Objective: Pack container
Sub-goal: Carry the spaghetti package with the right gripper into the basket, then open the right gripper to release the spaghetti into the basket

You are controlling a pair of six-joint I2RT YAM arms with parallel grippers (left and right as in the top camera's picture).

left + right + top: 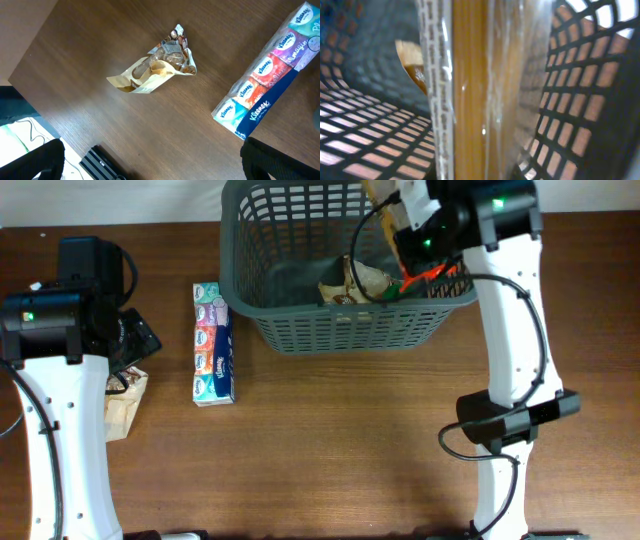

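Note:
Next, I release the clear plastic packet from my right gripper on top of the tan snack bag inside the basket [338, 284].
The container, a dark grey lattice basket [340, 330], stands at the table's far middle. My right gripper [424, 258] reaches down inside it near the right wall, shut on a clear plastic packet [480, 90] with long orange-brown contents. That packet fills the right wrist view and hides the fingers, with the basket's lattice wall [580, 100] close behind. A tan snack bag [350, 280] lies on the basket floor. My left gripper [155, 170] hangs open over the left of the table, above a crumpled tan snack bag [160, 70], with nothing between its fingers.
A long multi-pack of tissues [213, 343] lies on the table between the left arm and the basket. The left wrist view also has the tissue pack [270, 80] at its right side. A black device [102, 162] sits at the table's near edge.

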